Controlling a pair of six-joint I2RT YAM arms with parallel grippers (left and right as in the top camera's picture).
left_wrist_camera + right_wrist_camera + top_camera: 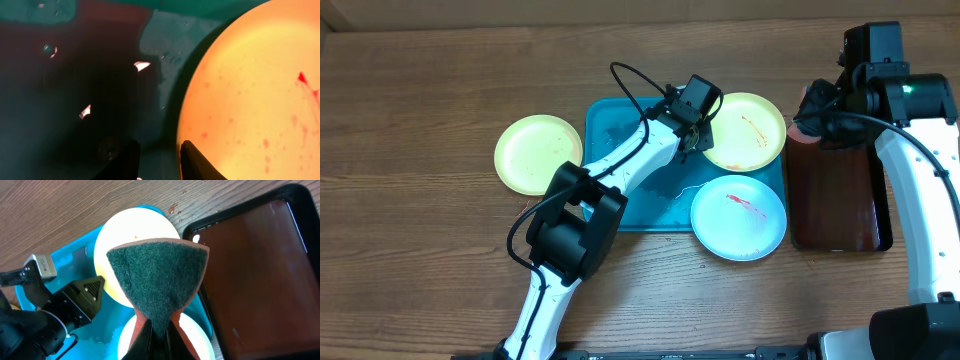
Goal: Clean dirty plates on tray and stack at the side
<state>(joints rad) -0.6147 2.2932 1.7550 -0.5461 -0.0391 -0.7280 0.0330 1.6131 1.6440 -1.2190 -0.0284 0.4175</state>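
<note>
My left gripper should pinch the plate's rim [708,151] and drag it toward the middle before wiping, since the smeared cream plate is crowded into the turquoise tray's corner.
The turquoise tray [620,150] lies mid-table. At its far right corner sits a cream plate [745,130] with red sauce streaks, which fills the right of the left wrist view [250,100]. A white-pale blue plate [738,217] with a red smear overhangs the tray's near right corner. Another cream plate [538,153] rests on the wood left of the tray. My left gripper [159,145] is open and low at the smeared cream plate's left rim, one finger [192,160] over the plate and the other over the tray. My right gripper [161,340] is shut on a green-faced sponge [160,280], held above both plates on the tray.
A dark red-brown tray [835,195] with a black rim lies right of the turquoise one, under my right arm. Water drops and a wet film cover the turquoise tray floor [170,45]. Bare wood surrounds the trays.
</note>
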